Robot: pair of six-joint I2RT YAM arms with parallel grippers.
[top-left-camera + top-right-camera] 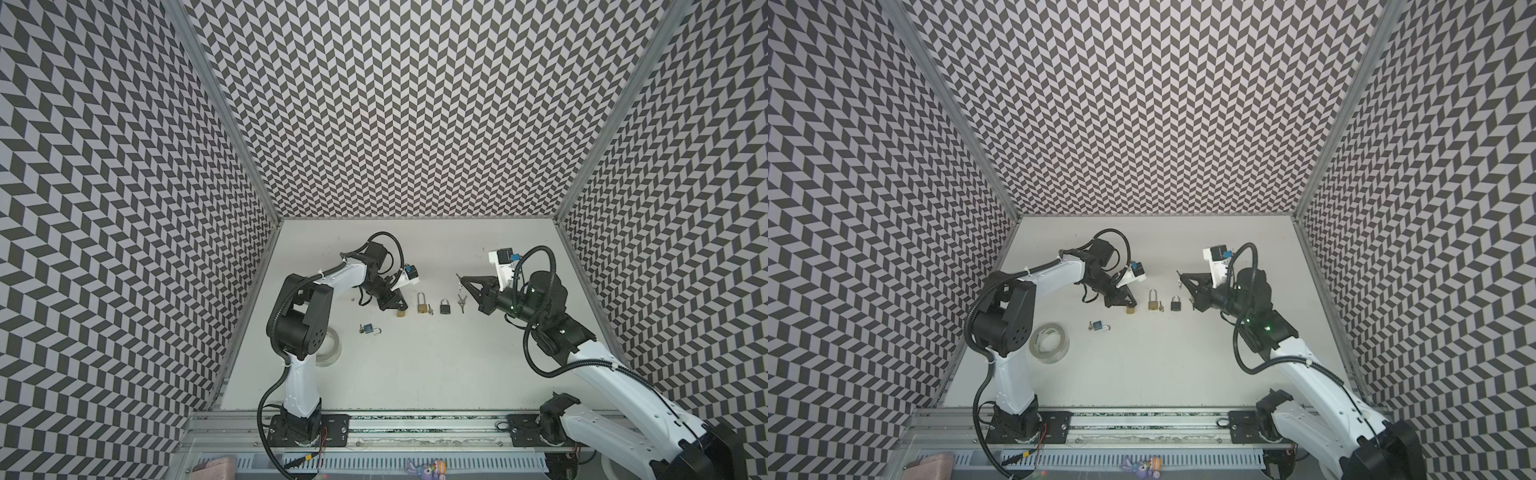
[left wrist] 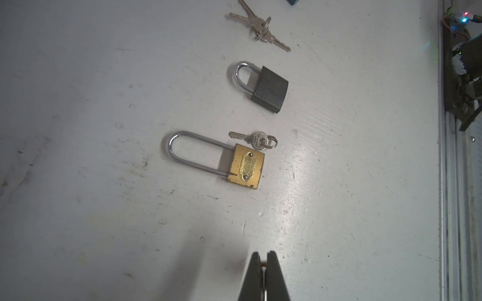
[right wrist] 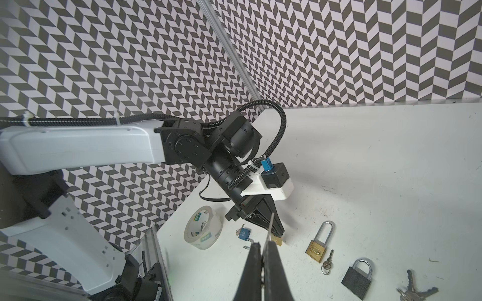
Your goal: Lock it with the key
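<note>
My left gripper is going to let go of the small brass padlock, now hanging close to the table, on the bare table (image 1: 400, 304) (image 2: 202, 268) next to the long-shackle brass padlock.
My left gripper (image 1: 398, 306) (image 1: 1128, 304) is shut on a small brass padlock (image 1: 401, 313) (image 3: 277, 239), whose body hangs below the fingertips, close to the table. In the left wrist view only a sliver of its shackle (image 2: 264, 266) shows between the shut fingers of the left gripper (image 2: 264, 256). My right gripper (image 1: 462, 283) (image 3: 263, 245) is raised to the right and is shut on a silver key (image 1: 457, 276) (image 3: 270, 227). The key's blade sticks out past the tips toward the left gripper. The key and the padlock are well apart.
On the table between the arms lie a long-shackle brass padlock (image 1: 421, 304) (image 2: 246, 166) with one key (image 2: 254, 139), a black padlock (image 1: 445, 306) (image 2: 270, 90) and a key bunch (image 1: 461, 302). An open blue padlock (image 1: 368, 329) and a tape roll (image 1: 1049, 343) lie near the left arm.
</note>
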